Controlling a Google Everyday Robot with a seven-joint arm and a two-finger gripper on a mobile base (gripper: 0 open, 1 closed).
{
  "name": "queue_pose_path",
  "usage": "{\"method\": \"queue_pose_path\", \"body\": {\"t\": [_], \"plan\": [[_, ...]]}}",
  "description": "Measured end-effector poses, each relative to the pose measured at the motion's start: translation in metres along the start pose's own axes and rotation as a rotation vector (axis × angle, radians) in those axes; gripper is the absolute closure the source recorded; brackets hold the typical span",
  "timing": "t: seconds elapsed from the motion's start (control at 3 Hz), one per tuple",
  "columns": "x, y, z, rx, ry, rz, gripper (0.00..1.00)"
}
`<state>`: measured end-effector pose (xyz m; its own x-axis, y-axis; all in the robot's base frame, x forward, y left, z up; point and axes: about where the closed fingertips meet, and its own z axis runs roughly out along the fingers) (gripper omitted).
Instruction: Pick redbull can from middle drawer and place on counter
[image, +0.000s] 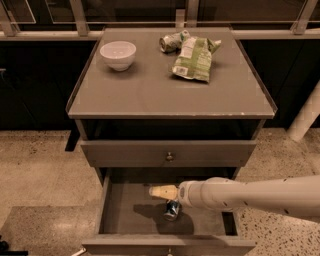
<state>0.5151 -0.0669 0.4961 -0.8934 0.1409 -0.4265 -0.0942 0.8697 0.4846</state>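
I should next grip the middle of the redbull can (172, 209) in the open drawer.
The redbull can (172, 210), small and blue-and-silver, sits in the open middle drawer (125, 212), near the middle of its grey bottom. My arm reaches in from the right, and my gripper (161, 192) is inside the drawer, just above the can and slightly to its left. The arm's end hides the top of the can, so I cannot tell whether the gripper touches it. The counter (150, 85) is the grey cabinet top above the drawers.
A white bowl (118, 54) stands at the counter's back left. A dented greenish-silver can (170, 42) and a green snack bag (194, 59) lie at the back right. The top drawer (168, 152) is shut. A white post (305, 120) stands at the right.
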Motion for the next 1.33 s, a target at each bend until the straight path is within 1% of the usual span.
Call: {"method": "queue_pose_path", "body": {"t": [0.33, 0.67, 1.0, 1.33], "plan": [[0.000, -0.012, 0.010, 0.018, 0.000, 0.023, 0.00], [0.004, -0.022, 0.024, 0.058, 0.009, 0.028, 0.00], [0.011, -0.027, 0.044, 0.086, 0.031, 0.018, 0.00], [0.019, -0.037, 0.069, 0.053, 0.051, 0.029, 0.00]]}}
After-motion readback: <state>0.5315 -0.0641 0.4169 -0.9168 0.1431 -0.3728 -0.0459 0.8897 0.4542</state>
